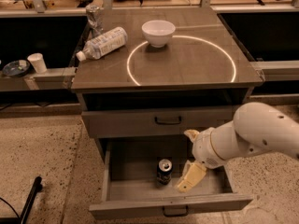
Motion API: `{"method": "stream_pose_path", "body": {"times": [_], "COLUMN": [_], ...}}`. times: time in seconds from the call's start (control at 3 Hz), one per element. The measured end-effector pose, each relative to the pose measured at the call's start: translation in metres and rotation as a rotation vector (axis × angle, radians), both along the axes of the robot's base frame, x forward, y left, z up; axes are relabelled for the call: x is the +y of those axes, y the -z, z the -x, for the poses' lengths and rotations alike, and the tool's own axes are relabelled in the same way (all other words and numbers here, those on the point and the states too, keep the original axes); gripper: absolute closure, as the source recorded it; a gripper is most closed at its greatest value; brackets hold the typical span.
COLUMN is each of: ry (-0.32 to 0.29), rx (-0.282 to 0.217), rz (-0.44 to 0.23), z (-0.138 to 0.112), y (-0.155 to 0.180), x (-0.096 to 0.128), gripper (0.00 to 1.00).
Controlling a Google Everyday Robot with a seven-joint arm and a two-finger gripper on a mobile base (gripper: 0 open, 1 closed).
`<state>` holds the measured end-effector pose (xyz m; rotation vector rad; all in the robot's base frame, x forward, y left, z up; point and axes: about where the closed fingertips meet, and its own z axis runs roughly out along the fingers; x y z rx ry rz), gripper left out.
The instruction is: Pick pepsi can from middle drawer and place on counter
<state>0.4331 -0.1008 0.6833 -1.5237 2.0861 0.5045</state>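
Note:
My gripper is going to close on the upper part of the pepsi can (164,169) in the pulled-out middle drawer. It will grip just below the can's silver top.
The pepsi can (163,171) stands upright in the pulled-out middle drawer (140,190), near its middle. It is dark with a silver top. My gripper (187,158) hangs in the drawer just right of the can, on the end of my white arm. Its cream fingers (190,177) are spread apart, and the lower one is close beside the can without holding it. The counter (187,64) above carries the bright ring.
A white bowl (158,32) sits on the ring's far edge. A clear water bottle (103,43) lies on the counter's left side, with a glass (94,16) behind it. The upper drawer (159,120) is closed. A white cup (36,62) stands on the left shelf.

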Motion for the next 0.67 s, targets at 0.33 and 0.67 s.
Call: {"method": "stream_pose_path", "body": {"times": [0.33,0.67], "ry": [0.005,-0.013], "rx": [0.022,-0.023], "rz": [-0.01,-0.031], "z": [-0.001,-0.016], "y": [0.062,0.105], "x": [-0.001,0.006], "gripper": [0.0,0.0]}}
